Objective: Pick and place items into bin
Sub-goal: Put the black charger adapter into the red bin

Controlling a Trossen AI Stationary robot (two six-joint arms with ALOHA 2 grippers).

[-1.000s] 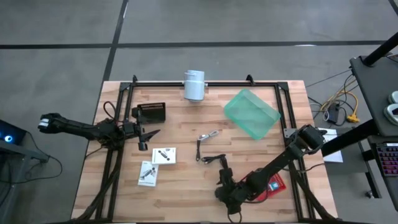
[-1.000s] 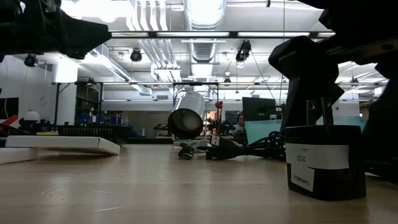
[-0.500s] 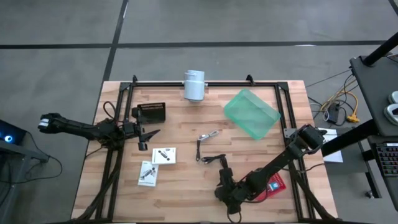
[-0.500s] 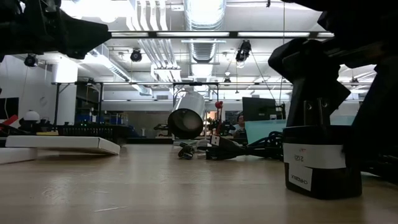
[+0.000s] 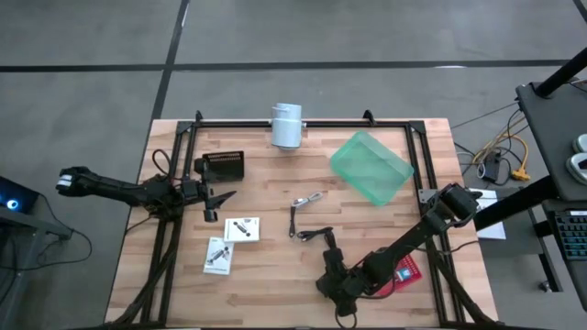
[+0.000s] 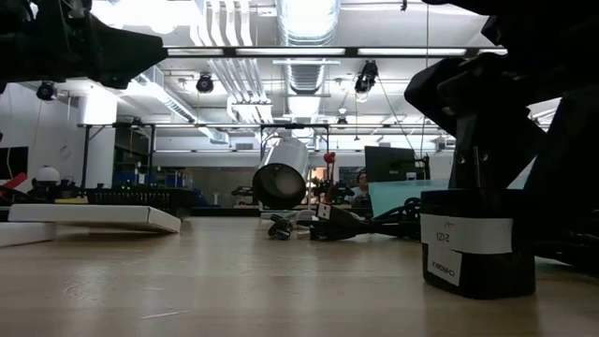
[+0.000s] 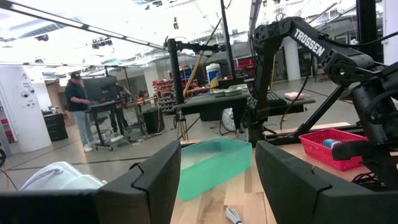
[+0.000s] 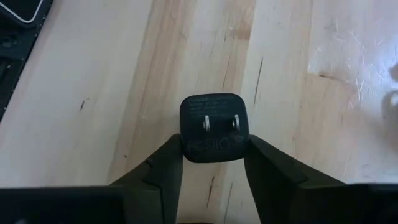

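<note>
Next, my right gripper opens, reaches farther over the black cube and grips its middle [image 8: 214,127] before lifting, because its fingers pinch only the cube's near edge.
A small black cube [image 8: 214,127] with two metal prongs on its top stands on the wood near the table's front edge, with a white label on its side [image 6: 466,234]. My right gripper [image 8: 214,149] is shut on it. In the high view the gripper [image 5: 330,273] hides it. My left gripper [image 5: 215,203] hovers open over the table's left side, its fingers [image 7: 155,180] wide apart. Two white packets [image 5: 242,228] [image 5: 217,255], black cords [image 5: 312,236] and a bundled grey-white cable [image 5: 307,200] lie flat mid-table. The green bin [image 5: 370,167] sits at the far right. My right gripper pinches the black cube by two opposite side faces [image 8: 185,134], one finger on each. The fingers come from above, pointing down. The pronged face looks up between them. The cube's base [image 6: 473,290] rests on the table.
A white cylinder [image 5: 286,126] lies at the far edge and a black ribbed block [image 5: 223,165] at the far left. A red basket [image 5: 406,270] sits by the right arm. Black frame rails [image 5: 303,121] run around the table. A person [image 7: 79,109] stands in the room beyond.
My right gripper's fingers have closed in on the black cube and now touch both its sides. The cube has shifted a little toward the table's left while staying on the wood.
</note>
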